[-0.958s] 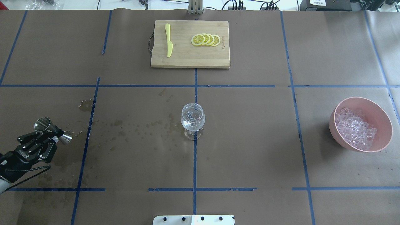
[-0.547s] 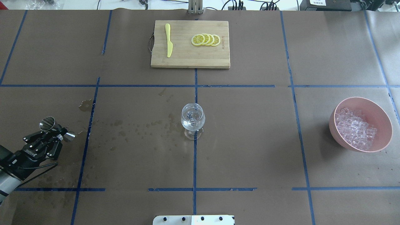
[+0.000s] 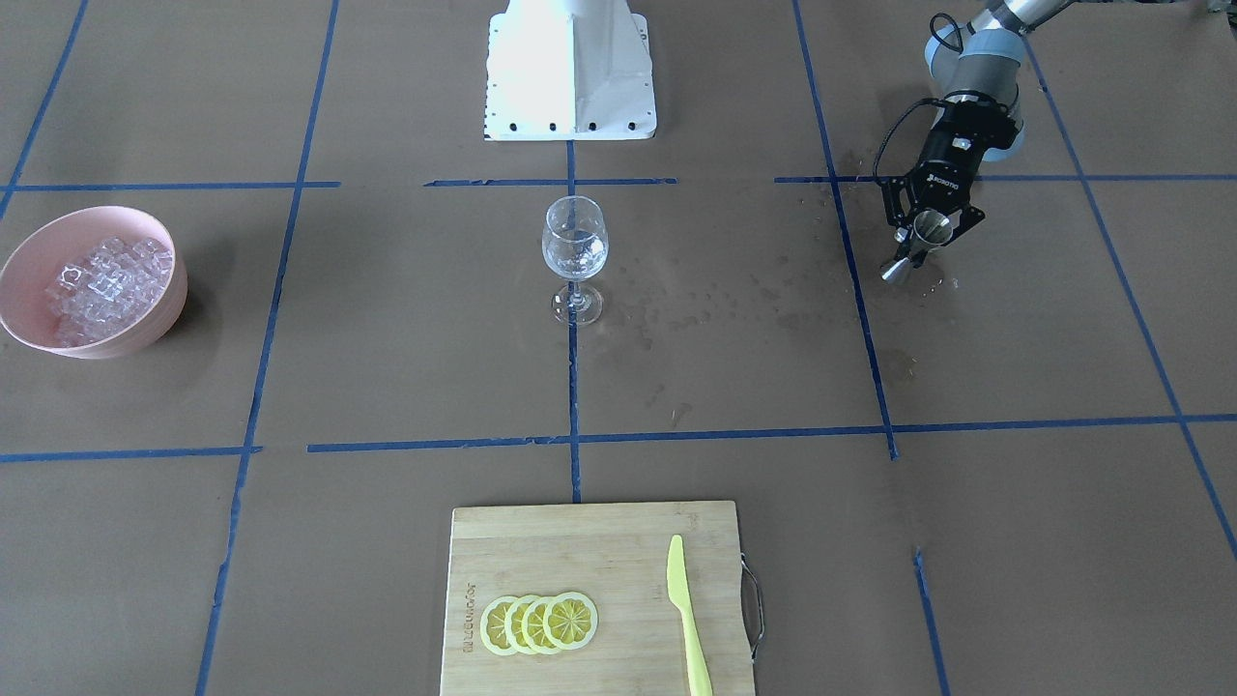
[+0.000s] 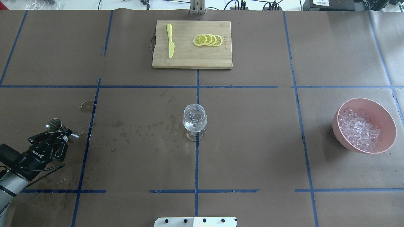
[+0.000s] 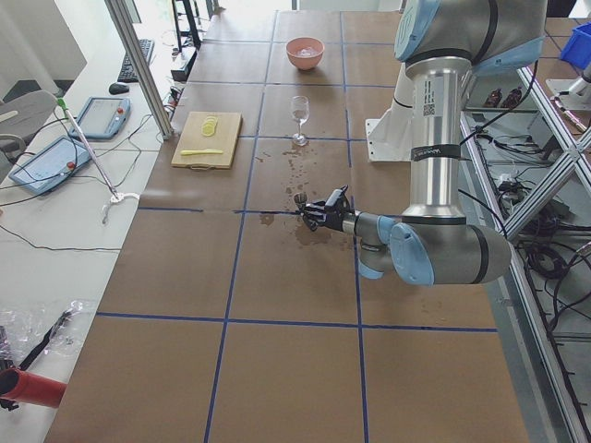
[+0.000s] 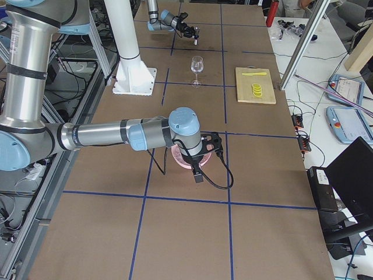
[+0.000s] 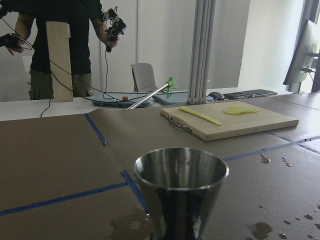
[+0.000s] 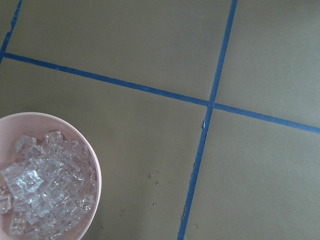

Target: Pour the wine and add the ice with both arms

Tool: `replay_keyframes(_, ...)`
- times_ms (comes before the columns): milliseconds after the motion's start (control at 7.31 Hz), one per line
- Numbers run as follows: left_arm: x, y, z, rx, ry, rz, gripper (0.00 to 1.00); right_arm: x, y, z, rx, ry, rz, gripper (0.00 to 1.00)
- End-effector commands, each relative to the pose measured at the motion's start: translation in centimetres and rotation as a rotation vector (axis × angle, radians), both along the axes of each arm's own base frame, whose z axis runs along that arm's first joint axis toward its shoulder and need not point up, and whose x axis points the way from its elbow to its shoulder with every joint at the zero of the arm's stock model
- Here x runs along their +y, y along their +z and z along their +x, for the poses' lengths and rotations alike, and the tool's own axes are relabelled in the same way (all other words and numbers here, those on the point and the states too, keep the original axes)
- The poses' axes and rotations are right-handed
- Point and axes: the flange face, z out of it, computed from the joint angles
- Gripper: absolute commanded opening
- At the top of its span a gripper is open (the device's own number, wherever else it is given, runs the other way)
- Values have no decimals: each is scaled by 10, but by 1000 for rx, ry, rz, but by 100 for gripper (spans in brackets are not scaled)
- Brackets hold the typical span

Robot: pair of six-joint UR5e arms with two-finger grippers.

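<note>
I should use my left gripper to set the steel jigger down beside the blue tape line [image 3: 877,283] that faces the wine glass.
My left gripper [image 4: 61,134] is shut on a steel jigger [image 4: 54,125] at the table's left side, low over the wet brown paper; both also show in the front view, gripper [image 3: 930,230] and jigger [image 3: 916,249]. In the left wrist view the jigger [image 7: 181,192] stands upright. A wine glass [image 4: 195,119] with a little clear wine stands at the table's middle. The ice [image 4: 359,130] is heaped in a pink bowl [image 4: 387,118] at the right. My right gripper [image 6: 198,163] hangs high beside the bowl; I cannot tell if it is open. Its wrist view shows the ice [image 8: 45,187].
A wooden cutting board [image 4: 189,61] with lemon slices [image 4: 207,40] and a yellow knife [image 4: 170,41] lies at the far middle. Wet spots [image 4: 139,132] mark the paper between jigger and glass. The white pedestal base [image 3: 570,68] stands on the robot's side.
My left gripper has moved a little to the right in the overhead view with the jigger in it, and the arm has come further in. Glass and bowl have not moved.
</note>
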Motion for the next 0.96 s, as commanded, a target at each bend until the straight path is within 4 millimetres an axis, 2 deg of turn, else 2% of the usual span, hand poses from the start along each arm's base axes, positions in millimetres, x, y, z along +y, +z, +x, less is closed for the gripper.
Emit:
replay_keyframes(0,0,-1,5,-26,2,-1,0,0,1,0,0,0,-1,100)
replay_keyframes(821,-2,-4,14,-38,2,-6,3,2,3,1,2,1,-6,100)
